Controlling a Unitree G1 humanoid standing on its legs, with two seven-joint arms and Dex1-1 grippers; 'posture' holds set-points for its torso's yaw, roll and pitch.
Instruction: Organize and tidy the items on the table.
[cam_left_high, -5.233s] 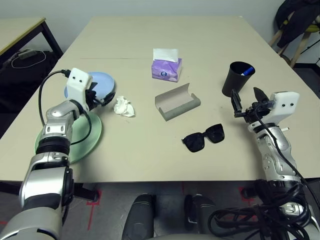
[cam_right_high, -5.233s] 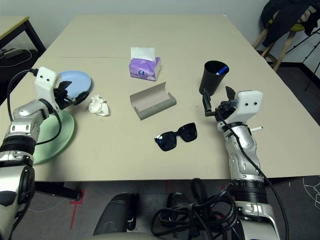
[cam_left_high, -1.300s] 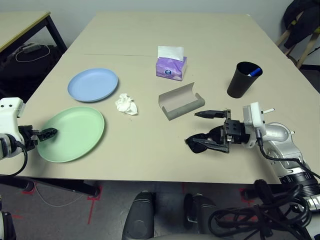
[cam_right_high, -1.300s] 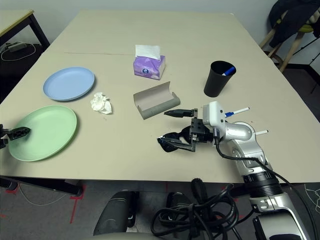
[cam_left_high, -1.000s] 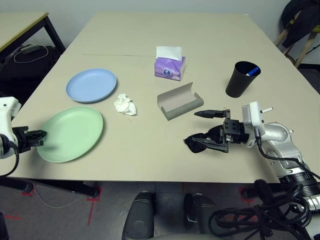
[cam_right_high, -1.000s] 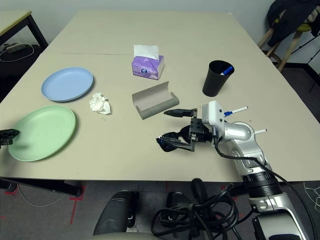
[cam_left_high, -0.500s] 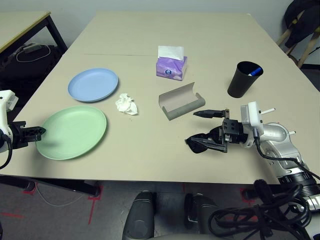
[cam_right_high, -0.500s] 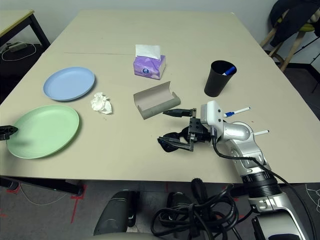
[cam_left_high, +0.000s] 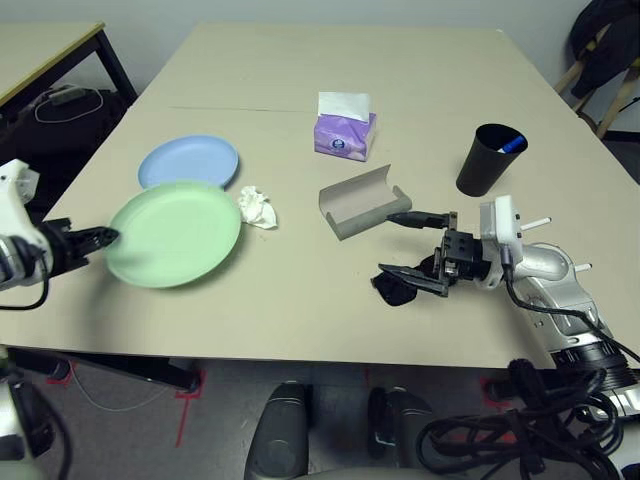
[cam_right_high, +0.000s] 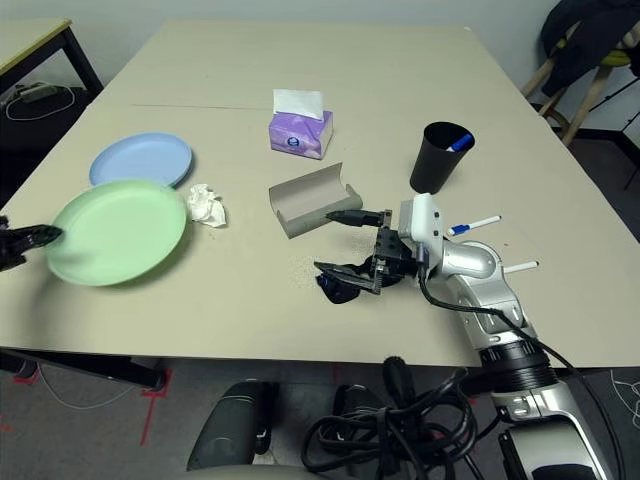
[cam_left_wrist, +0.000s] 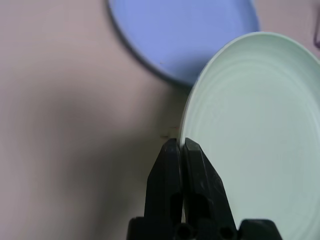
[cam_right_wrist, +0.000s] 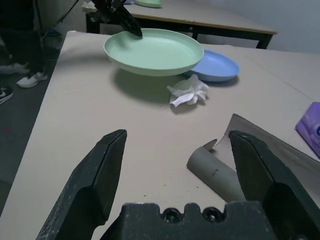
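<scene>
Next, my left gripper releases the pale-green plate, which hangs tilted above the table now, on top of the light-blue plate (cam_left_high: 189, 164) (cam_left_wrist: 184, 12), so that the two are stacked together.
My left gripper (cam_left_high: 105, 238) is shut on the left rim of the pale-green plate (cam_left_high: 175, 232), which hangs tilted above the table (cam_left_high: 280, 70) and overlaps the edge of the light-blue plate (cam_left_high: 185, 160). A crumpled white tissue (cam_left_high: 258, 207) lies just right of the plates. The grey glasses case (cam_left_high: 362, 200) lies open mid-table. My right gripper (cam_left_high: 388, 241) is open and lying sideways. Its lower finger rests over the black sunglasses (cam_left_high: 398, 290), and its upper finger points at the case. The black cup (cam_left_high: 483, 158) holds a blue-capped pen. White pens (cam_left_high: 535, 222) lie beside my right forearm.
A purple tissue box (cam_left_high: 345, 135) stands behind the glasses case. A smaller desk (cam_left_high: 45, 45) with black legs and cables is at the far left. A chair with dark clothing (cam_left_high: 605, 40) stands at the far right.
My left gripper has lifted the green plate off the table and carried it right, up against the blue plate. My right gripper has moved slightly away from the sunglasses and stayed open.
</scene>
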